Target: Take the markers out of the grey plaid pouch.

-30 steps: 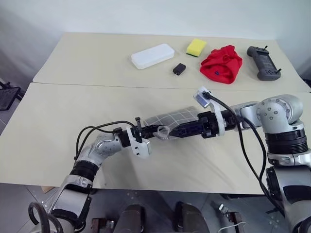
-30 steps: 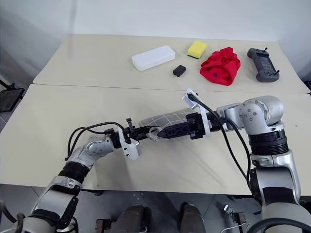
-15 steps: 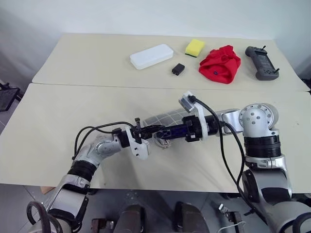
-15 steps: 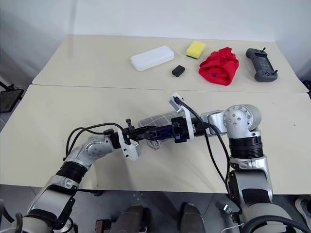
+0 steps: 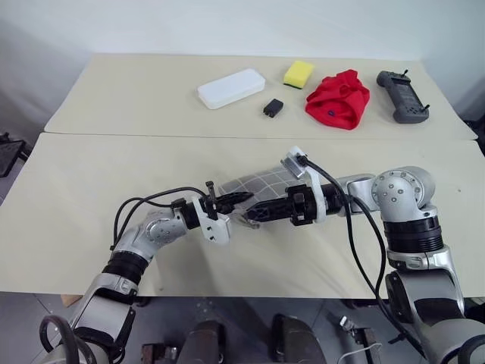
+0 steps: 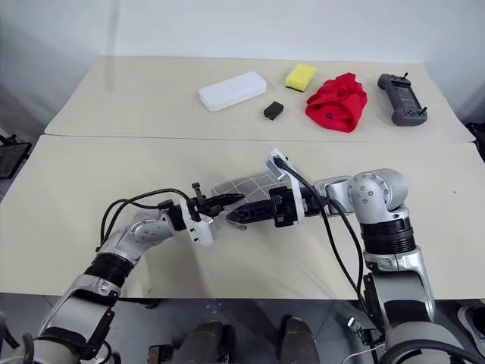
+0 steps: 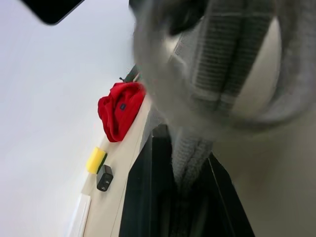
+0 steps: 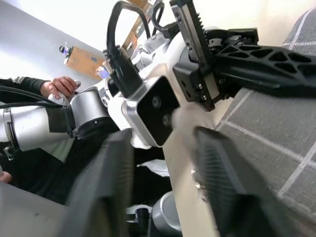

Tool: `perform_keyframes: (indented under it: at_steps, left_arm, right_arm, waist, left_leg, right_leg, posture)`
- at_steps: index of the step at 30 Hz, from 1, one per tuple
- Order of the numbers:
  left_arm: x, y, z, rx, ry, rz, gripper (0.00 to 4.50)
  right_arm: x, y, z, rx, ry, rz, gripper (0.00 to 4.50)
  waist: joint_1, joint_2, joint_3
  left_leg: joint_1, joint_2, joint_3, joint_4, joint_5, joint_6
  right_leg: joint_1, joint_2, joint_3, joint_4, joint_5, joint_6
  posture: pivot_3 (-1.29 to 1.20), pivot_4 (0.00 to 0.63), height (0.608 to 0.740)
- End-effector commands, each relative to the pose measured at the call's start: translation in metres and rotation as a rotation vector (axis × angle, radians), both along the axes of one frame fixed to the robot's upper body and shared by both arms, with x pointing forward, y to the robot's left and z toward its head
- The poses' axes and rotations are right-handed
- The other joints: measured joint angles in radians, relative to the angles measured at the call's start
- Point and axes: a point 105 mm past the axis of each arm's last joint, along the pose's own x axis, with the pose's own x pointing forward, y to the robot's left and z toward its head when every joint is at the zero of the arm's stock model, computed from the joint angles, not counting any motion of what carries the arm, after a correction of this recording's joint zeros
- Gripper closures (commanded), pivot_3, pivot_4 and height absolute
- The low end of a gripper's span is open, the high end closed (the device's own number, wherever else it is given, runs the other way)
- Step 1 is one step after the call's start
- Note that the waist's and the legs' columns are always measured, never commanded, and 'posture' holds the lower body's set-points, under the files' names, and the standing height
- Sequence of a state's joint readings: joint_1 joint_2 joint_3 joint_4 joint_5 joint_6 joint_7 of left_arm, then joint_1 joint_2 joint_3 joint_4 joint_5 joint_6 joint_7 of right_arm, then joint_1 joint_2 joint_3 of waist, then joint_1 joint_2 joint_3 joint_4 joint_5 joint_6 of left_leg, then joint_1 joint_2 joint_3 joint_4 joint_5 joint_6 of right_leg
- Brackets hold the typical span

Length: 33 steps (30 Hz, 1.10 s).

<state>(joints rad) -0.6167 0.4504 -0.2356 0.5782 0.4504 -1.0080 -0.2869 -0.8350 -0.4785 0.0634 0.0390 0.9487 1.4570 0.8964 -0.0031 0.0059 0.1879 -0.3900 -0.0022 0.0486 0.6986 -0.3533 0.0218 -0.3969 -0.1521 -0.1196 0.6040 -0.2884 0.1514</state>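
The zipper is shut up to the pouch end in the robot's left gripper, so next the right gripper pinches the grey loop (image 7: 296, 74) there and pulls the zipper open.
The grey plaid pouch (image 5: 265, 182) lies on the near table, with one end lifted between the two arms. My left gripper (image 5: 231, 199) is shut on that end, and the left wrist view shows grey cloth (image 7: 217, 64) pinched between its black fingers. My right gripper (image 5: 251, 215) points left across the pouch, and its tip sits right beside the left gripper at the pouch's mouth. The right wrist view shows the plaid cloth (image 8: 276, 138) and the left gripper's fingers (image 8: 256, 54) clamped on its edge. The markers are hidden.
On the far table lie a white hard case (image 5: 231, 88), a small black block (image 5: 273, 107), a yellow sponge (image 5: 298, 73), a red cloth (image 5: 337, 99) and a black controller (image 5: 402, 96). A person's hand (image 8: 61, 86) shows in the background of the right wrist view.
My right gripper has slid a little to the left along the pouch, and its tip now covers where the pale loop hung. The left gripper has kept its hold and place.
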Motion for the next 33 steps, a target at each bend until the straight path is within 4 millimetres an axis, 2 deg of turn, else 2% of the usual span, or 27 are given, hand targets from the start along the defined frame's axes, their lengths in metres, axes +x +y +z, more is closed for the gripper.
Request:
perform_keyframes:
  at_steps: [1, 2, 3, 6, 11, 13, 17, 21, 24, 27, 33]
  left_arm:
    - [0.0, 0.003, 0.015, -0.055, -0.031, 0.005, 4.5]
    - [0.0, 0.004, 0.015, -0.057, -0.029, 0.007, 4.5]
    - [0.001, 0.004, 0.015, -0.058, -0.028, 0.009, 4.5]
    - [0.001, 0.004, 0.016, -0.057, -0.028, 0.009, 4.5]
    - [0.002, 0.005, 0.018, -0.104, 0.013, 0.011, 4.5]
    - [0.003, 0.006, 0.018, -0.142, 0.056, 0.011, 4.5]
    - [0.005, 0.013, 0.019, -0.233, 0.195, 0.011, 4.5]
    - [0.005, 0.016, 0.017, -0.246, 0.26, 0.003, 4.5]
    - [0.005, 0.015, 0.016, -0.233, 0.268, -0.003, 4.5]
    - [0.006, 0.012, 0.015, -0.218, 0.275, -0.007, 4.5]
    - [0.007, 0.008, 0.012, -0.205, 0.285, -0.013, 4.5]
  right_arm:
    - [-0.004, 0.002, 0.002, -0.004, -0.078, 0.029, 4.03]
    - [-0.004, 0.002, 0.001, -0.012, -0.095, 0.034, 4.41]
    - [-0.005, 0.002, 0.0, -0.017, -0.106, 0.038, 4.46]
    - [-0.003, 0.003, 0.0, -0.009, -0.143, 0.036, 4.46]
    - [0.001, 0.001, 0.004, 0.049, -0.364, 0.052, 4.46]
    - [0.002, -0.001, 0.013, 0.118, -0.439, 0.056, 4.46]
    - [-0.01, -0.011, 0.04, 0.231, -0.575, 0.135, 3.65]
    - [0.003, -0.012, 0.034, 0.107, -0.875, 0.133, 2.33]
    - [0.005, -0.011, 0.033, 0.067, -0.979, 0.168, 1.37]
    - [0.005, -0.004, 0.033, 0.031, -1.067, 0.201, 1.37]
    - [0.008, 0.012, 0.037, 0.007, -1.064, 0.184, 1.37]
  waist:
    - [0.0, 0.0, 0.0]
    - [0.0, 0.0, 0.0]
    - [0.001, 0.0, 0.0]
    - [0.001, 0.0, 0.0]
    - [0.002, 0.0, 0.0]
    - [0.001, 0.0, 0.0]
    - [0.0, 0.0, 0.0]
    - [0.0, 0.0, 0.0]
    - [0.0, 0.0, 0.0]
    - [0.0, 0.0, 0.0]
    - [0.0, 0.0, 0.0]
  left_leg:
    - [0.0, 0.0, 0.0, 0.0, 0.0, 0.0]
    - [0.0, 0.0, 0.0, 0.0, 0.0, 0.0]
    - [0.0, 0.0, 0.0, 0.0, 0.0, 0.0]
    - [0.0, 0.0, 0.0, 0.0, 0.0, 0.0]
    - [0.0, 0.0, 0.0, 0.001, 0.0, 0.0]
    - [0.0, 0.0, 0.0, 0.001, 0.0, 0.0]
    - [0.0, 0.0, 0.0, 0.001, 0.0, 0.0]
    - [0.001, 0.0, 0.0, 0.001, 0.0, 0.0]
    - [0.001, 0.0, 0.001, 0.001, 0.0, 0.0]
    - [0.001, 0.0, 0.001, 0.001, 0.0, 0.0]
    - [0.001, 0.0, 0.001, 0.002, 0.0, 0.0]
  right_leg:
    - [0.0, 0.0, 0.0, 0.0, 0.0, 0.0]
    - [0.0, 0.0, 0.0, 0.0, 0.0, 0.0]
    - [0.0, 0.0, 0.0, 0.0, 0.0, 0.0]
    - [0.0, 0.0, 0.0, 0.0, 0.0, 0.0]
    - [0.0, 0.0, 0.0, 0.0, 0.0, 0.0]
    - [0.0, 0.0, 0.0, 0.0, 0.0, 0.0]
    - [0.0, 0.0, 0.0, 0.0, 0.0, 0.0]
    - [0.0, 0.0, 0.0, 0.001, 0.0, 0.0]
    - [0.0, 0.0, 0.0, 0.001, 0.0, 0.0]
    - [0.0, 0.0, 0.0, 0.001, 0.0, 0.0]
    - [0.0, 0.0, 0.0, 0.002, 0.0, 0.0]
  posture:
    - [0.0, 0.15, 0.74]
    - [0.0, 0.15, 0.74]
    - [0.0, 0.15, 0.74]
    - [0.0, 0.15, 0.74]
    - [0.0, 0.15, 0.74]
    - [0.0, 0.15, 0.74]
    - [0.0, 0.15, 0.74]
    - [0.0, 0.15, 0.74]
    - [0.0, 0.15, 0.74]
    - [0.0, 0.15, 0.74]
    - [0.0, 0.15, 0.74]
